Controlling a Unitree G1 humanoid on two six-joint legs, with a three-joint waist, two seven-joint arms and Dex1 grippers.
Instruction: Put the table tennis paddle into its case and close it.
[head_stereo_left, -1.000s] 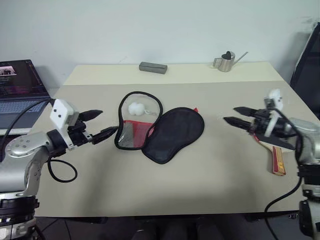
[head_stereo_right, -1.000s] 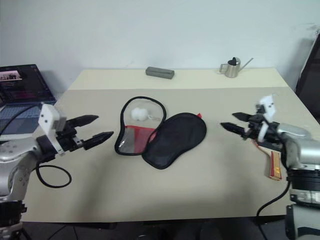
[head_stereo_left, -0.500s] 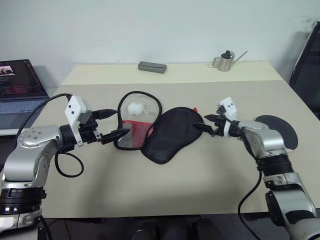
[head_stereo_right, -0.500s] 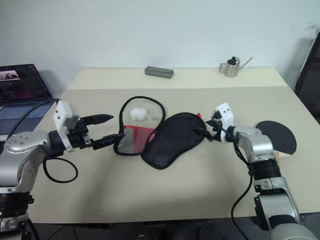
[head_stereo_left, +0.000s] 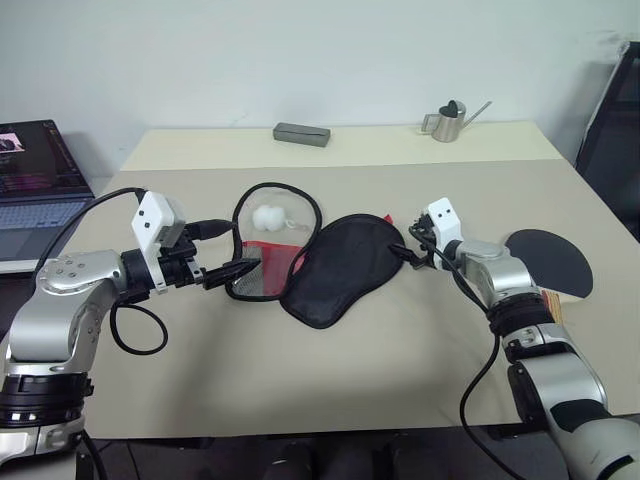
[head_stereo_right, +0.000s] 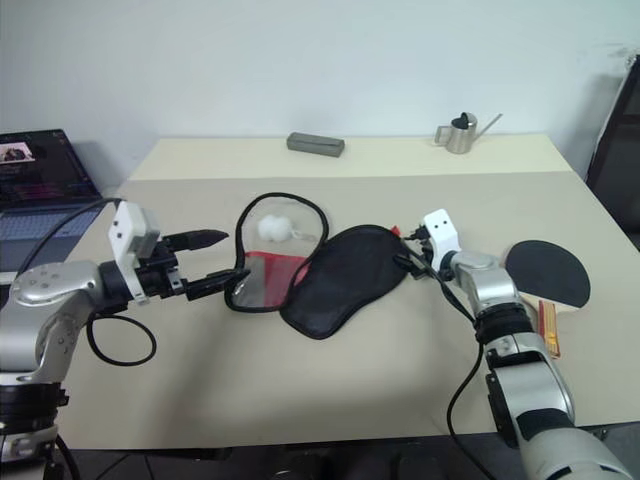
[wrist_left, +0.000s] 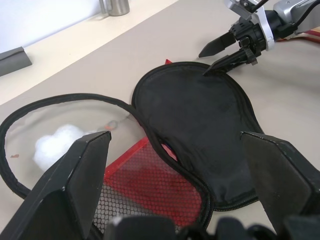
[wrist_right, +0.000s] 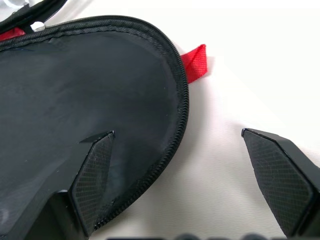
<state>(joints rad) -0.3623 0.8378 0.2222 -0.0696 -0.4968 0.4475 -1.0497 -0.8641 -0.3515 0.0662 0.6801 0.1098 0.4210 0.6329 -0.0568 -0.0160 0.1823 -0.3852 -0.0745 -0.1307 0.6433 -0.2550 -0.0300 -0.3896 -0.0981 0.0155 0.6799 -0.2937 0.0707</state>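
Observation:
Next, I pinch the black half's zipper edge (head_stereo_left: 389, 278) with my right gripper and pull it straight before the paddle goes in, since the case's black half slants beside the mesh half.
The case (head_stereo_left: 345, 268) lies unzipped at the table's centre. Its black fabric half is on the right; the other half, ringed by the zipper rim, holds red mesh and a white pompom (head_stereo_left: 267, 215). My left gripper (head_stereo_left: 243, 247) is open, its fingertips at the rim of the left half. My right gripper (head_stereo_left: 405, 242) is open at the black half's right edge, beside a small red tab (wrist_right: 195, 60). One of its fingers is over the fabric and the other over bare table. The table tennis paddle (head_stereo_left: 548, 262) lies flat to the right, black face up, with its handle (head_stereo_right: 548, 328) toward the near edge.
A laptop (head_stereo_left: 35, 175) sits at the far left beside the table. A small grey box (head_stereo_left: 302, 134) and a metal watering can (head_stereo_left: 447, 122) stand along the table's back edge. A dark object (head_stereo_left: 612, 130) stands past the table's right side.
My right arm swung left from above the paddle to the case's right edge, uncovering the paddle. My left gripper stayed by the case's left rim. Both stayed open.

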